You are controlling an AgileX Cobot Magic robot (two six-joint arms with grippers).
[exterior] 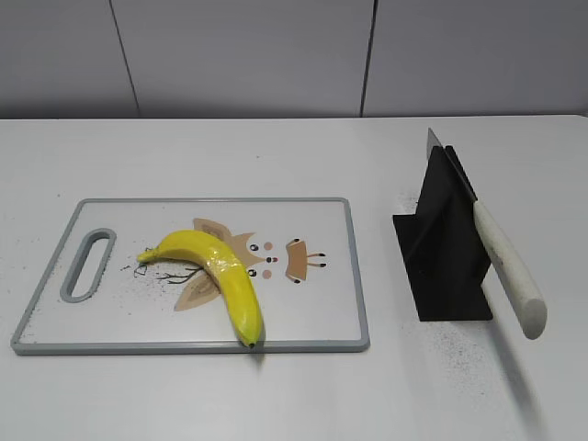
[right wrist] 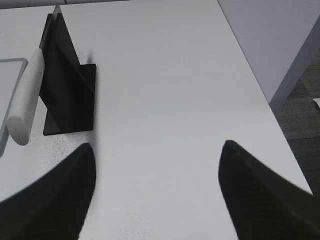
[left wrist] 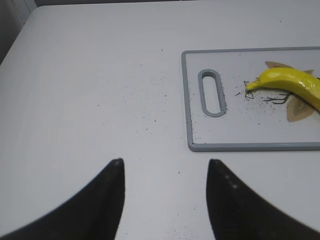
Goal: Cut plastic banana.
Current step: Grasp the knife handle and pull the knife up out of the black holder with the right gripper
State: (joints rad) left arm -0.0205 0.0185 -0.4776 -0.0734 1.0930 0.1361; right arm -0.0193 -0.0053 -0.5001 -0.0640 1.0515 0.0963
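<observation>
Next, I will move my right gripper to the middle of the knife's white handle [exterior: 503,257] [right wrist: 28,92] and close it there, because the knife must leave the black stand.
The yellow plastic banana [exterior: 220,272] lies on the white cutting board [exterior: 322,312], its dark tip at the board's front edge. It also shows in the left wrist view [left wrist: 292,84] on the cutting board [left wrist: 235,135]. A knife with a white handle [exterior: 508,266] rests in a black stand [exterior: 444,248] right of the board; the knife [right wrist: 26,97] and stand [right wrist: 67,95] also show in the right wrist view. My left gripper [left wrist: 165,162] is open and empty over bare table left of the board. My right gripper [right wrist: 157,147] is open and empty, right of the stand. Neither gripper shows in the exterior view.
The board has a grey rim and a handle slot [exterior: 87,265] at its left end. The white table [exterior: 276,156] carries dark specks. Its right edge [right wrist: 260,90] drops off to the floor in the right wrist view. A grey wall stands behind.
</observation>
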